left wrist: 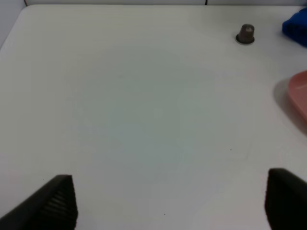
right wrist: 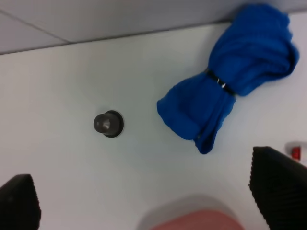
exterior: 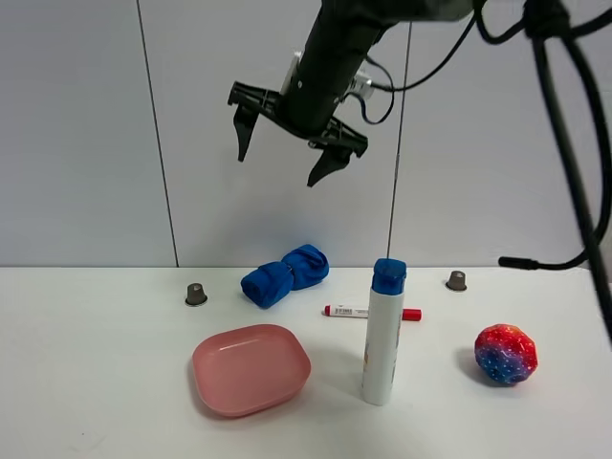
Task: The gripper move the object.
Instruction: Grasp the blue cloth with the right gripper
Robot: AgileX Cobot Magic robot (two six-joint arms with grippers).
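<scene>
Next, I close my right gripper on the black band (exterior: pixel 289 269) (right wrist: pixel 220 82) around the middle of the blue rolled cloth.
My right gripper (exterior: pixel 277 170) hangs open and empty high above the table, over the blue rolled cloth (exterior: pixel 285 274). In the right wrist view the cloth (right wrist: pixel 230 91) lies between and beyond the spread fingers (right wrist: pixel 277 187), with a small grey cap (right wrist: pixel 108 123) beside it. My left gripper (left wrist: pixel 170 206) is open and empty over bare white table. It does not show in the exterior view. A pink plate (exterior: pixel 251 369), a white bottle with a blue cap (exterior: pixel 383 335), a red marker (exterior: pixel 371 313) and a colourful ball (exterior: pixel 506 354) stand on the table.
Two small grey caps sit near the back, one on the left (exterior: pixel 196 294) and one on the right (exterior: pixel 456 280). The left one also shows in the left wrist view (left wrist: pixel 245 34). A white wall closes the back. Black cables hang at the right (exterior: pixel 574 143).
</scene>
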